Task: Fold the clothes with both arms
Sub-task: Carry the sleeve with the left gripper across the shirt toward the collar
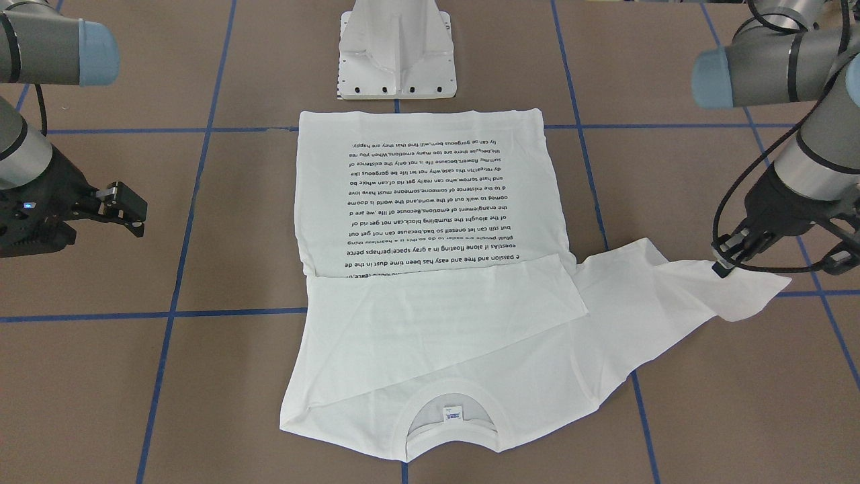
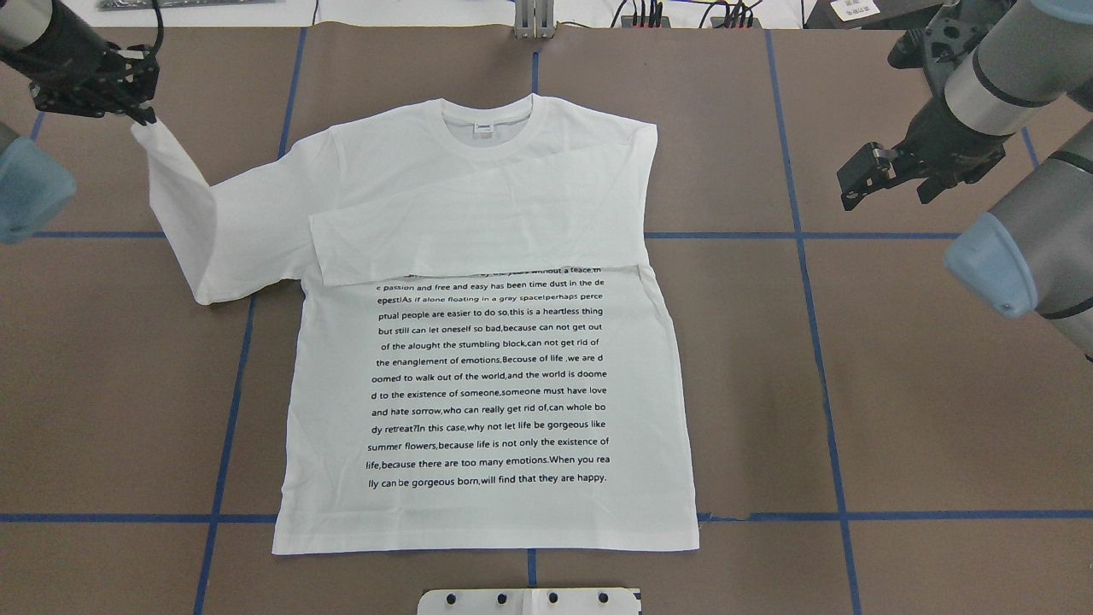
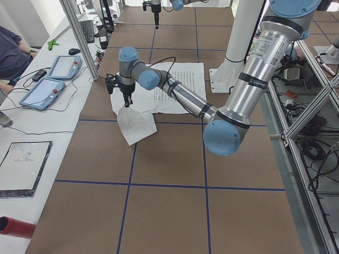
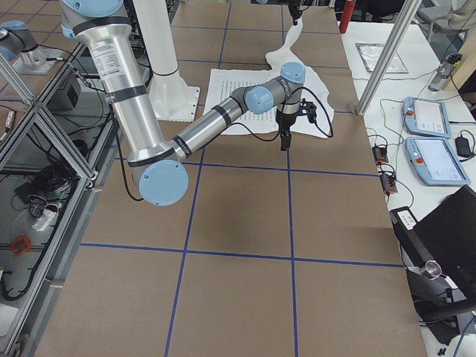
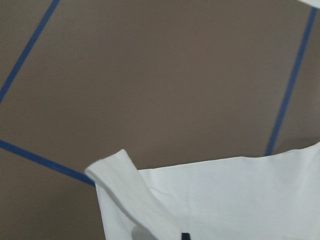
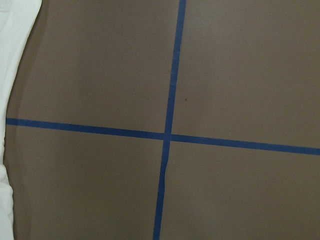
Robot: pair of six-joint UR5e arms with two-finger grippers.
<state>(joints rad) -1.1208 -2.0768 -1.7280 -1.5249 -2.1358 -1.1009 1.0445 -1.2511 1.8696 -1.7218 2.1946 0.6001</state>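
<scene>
I should release the sleeve's end, now held lifted off the table, with my left gripper by the shirt's opposite side edge (image 1: 326,253), beside the text nearest the folded sleeve.
The white long-sleeved shirt (image 2: 495,384) lies flat, text side up, with its neck and blue label (image 2: 484,128) away from the robot base. One sleeve is folded across the chest (image 2: 478,231). The other sleeve (image 2: 184,231) stretches out to the side. My left gripper (image 2: 137,107) is shut on that sleeve's end and holds it lifted off the table; it also shows in the front view (image 1: 722,265). The left wrist view shows the held cloth (image 5: 225,200). My right gripper (image 2: 858,178) hangs open and empty beside the shirt, apart from it; it also shows in the front view (image 1: 131,212).
The white pedestal base (image 1: 396,60) stands just behind the shirt's hem. Blue tape lines (image 2: 803,235) grid the brown table. A side table with tablets (image 3: 50,87) and an operator (image 3: 10,53) lie beyond the far edge.
</scene>
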